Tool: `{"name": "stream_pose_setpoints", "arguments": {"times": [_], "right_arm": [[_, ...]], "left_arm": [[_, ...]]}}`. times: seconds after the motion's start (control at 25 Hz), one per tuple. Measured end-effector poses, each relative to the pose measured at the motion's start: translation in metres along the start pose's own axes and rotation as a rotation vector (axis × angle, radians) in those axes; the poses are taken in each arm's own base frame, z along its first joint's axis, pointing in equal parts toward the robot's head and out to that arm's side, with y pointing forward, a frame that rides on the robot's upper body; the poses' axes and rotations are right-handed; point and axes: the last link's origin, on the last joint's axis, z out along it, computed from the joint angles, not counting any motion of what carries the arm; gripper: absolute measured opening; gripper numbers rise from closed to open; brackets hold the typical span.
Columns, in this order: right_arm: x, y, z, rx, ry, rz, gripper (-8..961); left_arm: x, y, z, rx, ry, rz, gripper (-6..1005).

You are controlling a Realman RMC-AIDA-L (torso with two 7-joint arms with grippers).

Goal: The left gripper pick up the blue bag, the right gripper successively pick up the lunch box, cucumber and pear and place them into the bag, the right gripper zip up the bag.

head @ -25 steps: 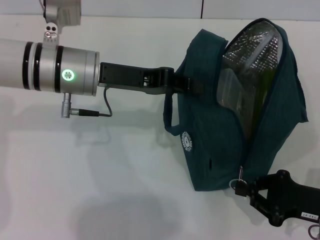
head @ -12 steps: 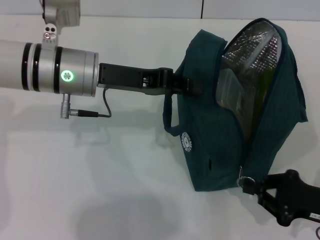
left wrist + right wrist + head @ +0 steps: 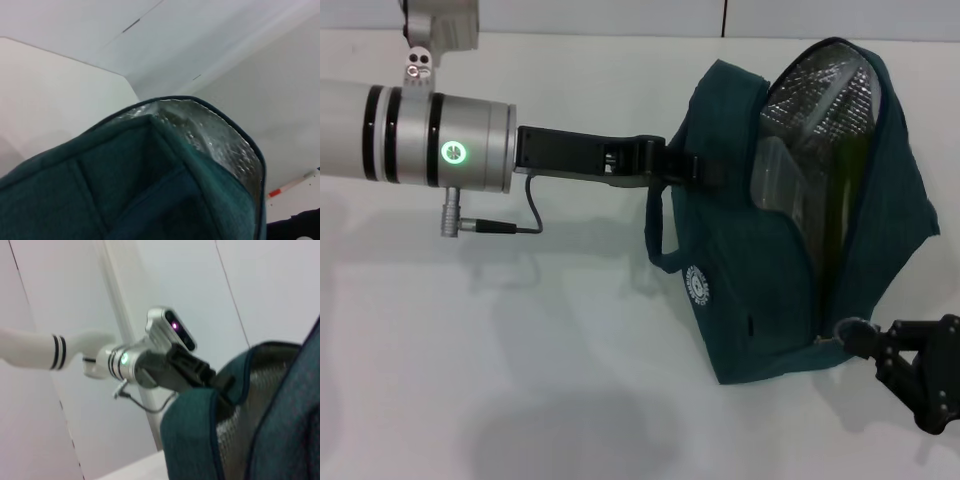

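The rim of the bag's opening is pinched by my left gripper, which should free the rim as my right gripper zips, then take the bag's side [image 3: 704,245].
The blue bag [image 3: 760,270] hangs in the head view with its mouth open, showing the silver lining [image 3: 825,100]. My left gripper [image 3: 685,165] is shut on the bag's upper left rim and holds it up. A clear lunch box [image 3: 782,185] sits inside, with a dark green long shape [image 3: 847,190] beside it. The pear is hidden. My right gripper [image 3: 865,340] is at the bag's lower right corner, pinched on the zipper end [image 3: 845,328]. The bag also shows in the left wrist view [image 3: 125,190] and in the right wrist view [image 3: 195,440].
The white table [image 3: 520,350] spreads under and left of the bag. My left arm [image 3: 420,130] reaches in from the left; it also shows in the right wrist view [image 3: 130,362]. A wall [image 3: 620,15] stands behind the table.
My right gripper has moved right and slightly up, pulling the bag's lower corner with it. The bag has stretched toward the right. The left arm has not moved.
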Motion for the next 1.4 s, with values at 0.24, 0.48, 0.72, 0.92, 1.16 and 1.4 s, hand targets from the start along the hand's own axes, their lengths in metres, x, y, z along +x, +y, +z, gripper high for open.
{"name": "stream_pose_setpoints", "arguments": {"times": [0.24,0.48,0.72,0.92,1.16,1.4], "right_arm": [[-0.007,0.001,0.003,-0.024,-0.041,-0.011,16],[-0.011,0.001,0.007,-0.035,-0.063,-0.019,16],[-0.016,0.000,0.007,-0.036,-0.095,-0.027,16],[-0.027,-0.001,0.007,-0.033,-0.159,-0.045,16],[-0.047,-0.009,0.012,-0.028,-0.263,-0.089,15],[-0.072,-0.020,0.035,-0.087,-0.317,-0.138,15]], "left_arm": [[-0.003,0.002,-0.008,-0.045,0.072,0.069,35],[-0.008,0.000,-0.016,-0.049,0.127,0.094,172],[-0.013,-0.001,-0.021,-0.051,0.155,0.158,333],[-0.018,0.000,-0.035,-0.075,0.238,0.200,455],[-0.032,-0.005,-0.047,-0.049,0.275,0.268,624],[-0.055,-0.002,-0.058,-0.070,0.317,0.376,650]]}}
